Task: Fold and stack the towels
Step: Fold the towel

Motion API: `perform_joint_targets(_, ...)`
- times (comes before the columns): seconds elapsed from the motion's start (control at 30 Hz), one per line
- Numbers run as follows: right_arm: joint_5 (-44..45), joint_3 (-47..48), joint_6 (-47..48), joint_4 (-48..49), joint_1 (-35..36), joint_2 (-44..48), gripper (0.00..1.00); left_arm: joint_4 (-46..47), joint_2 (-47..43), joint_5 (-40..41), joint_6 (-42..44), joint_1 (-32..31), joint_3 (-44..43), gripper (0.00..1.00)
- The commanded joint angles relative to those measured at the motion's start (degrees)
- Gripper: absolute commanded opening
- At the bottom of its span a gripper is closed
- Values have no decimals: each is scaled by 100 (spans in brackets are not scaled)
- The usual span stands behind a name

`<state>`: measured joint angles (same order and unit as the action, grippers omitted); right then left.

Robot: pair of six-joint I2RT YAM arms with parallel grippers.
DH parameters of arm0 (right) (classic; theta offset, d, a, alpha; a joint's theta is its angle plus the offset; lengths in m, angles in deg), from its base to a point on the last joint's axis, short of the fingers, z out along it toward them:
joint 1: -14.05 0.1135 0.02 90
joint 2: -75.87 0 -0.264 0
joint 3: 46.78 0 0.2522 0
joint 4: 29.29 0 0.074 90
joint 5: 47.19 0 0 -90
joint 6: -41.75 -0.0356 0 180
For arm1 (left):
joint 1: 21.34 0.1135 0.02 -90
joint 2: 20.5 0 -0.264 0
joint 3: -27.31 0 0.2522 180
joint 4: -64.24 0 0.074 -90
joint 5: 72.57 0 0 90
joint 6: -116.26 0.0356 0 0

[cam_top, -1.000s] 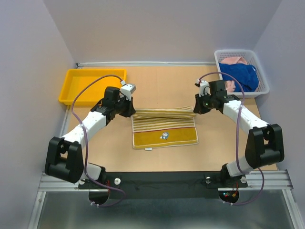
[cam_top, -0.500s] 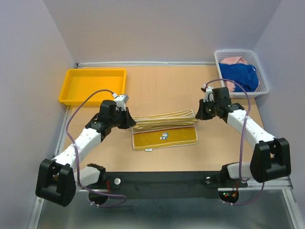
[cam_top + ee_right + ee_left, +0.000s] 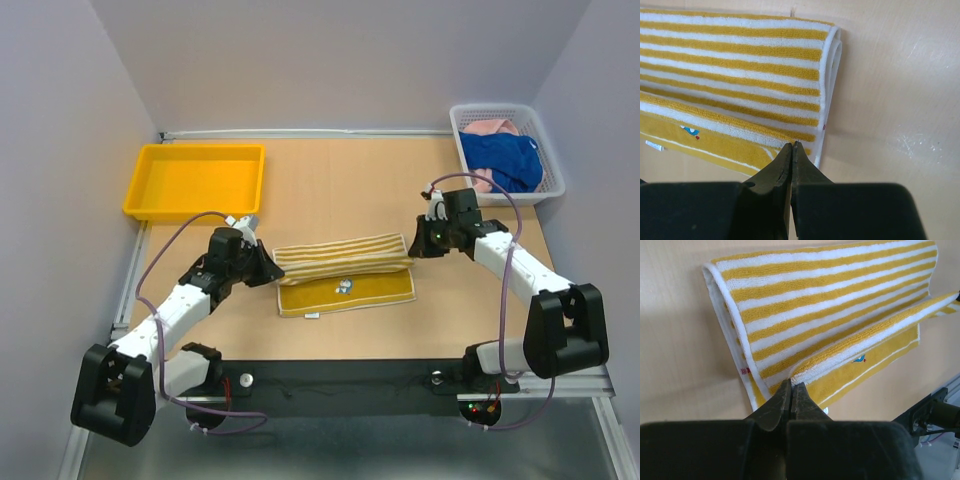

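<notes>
The robot's right gripper should release the striped towel's lifted corner on the near corner of its yellow lower layer (image 3: 409,287).
The yellow-and-cream striped towel (image 3: 340,257) lies in the middle of the table, its far edge lifted and drawn over toward the near edge. My left gripper (image 3: 271,272) is shut on the towel's left corner; in the left wrist view (image 3: 791,385) the jaws pinch the striped edge (image 3: 815,305). My right gripper (image 3: 413,250) is shut on the right corner, as the right wrist view (image 3: 792,145) shows, with the towel (image 3: 740,65) stretched between the grippers. The blue towel (image 3: 503,160) and the pink towel (image 3: 490,127) lie bunched in the basket.
A white mesh basket (image 3: 553,185) stands at the back right. A yellow tray (image 3: 132,205) stands at the back left. The black mounting rail (image 3: 340,378) runs along the near edge.
Both grippers have moved toward the near edge and lower, pulling the towel's far edge over the lower half. The striped fold now covers more of the towel.
</notes>
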<state>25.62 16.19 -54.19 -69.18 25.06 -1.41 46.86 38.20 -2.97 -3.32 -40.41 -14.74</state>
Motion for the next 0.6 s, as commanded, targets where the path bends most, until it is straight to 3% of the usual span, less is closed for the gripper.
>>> perform_joint_targets(0.0,506,-17,-83,117,-46,-103,0,159,106,441,-135,26,184,0)
perform_joint_targets(0.57,638,18,-742,117,-46,-745,1,327,695,651,-487,-132,430,0)
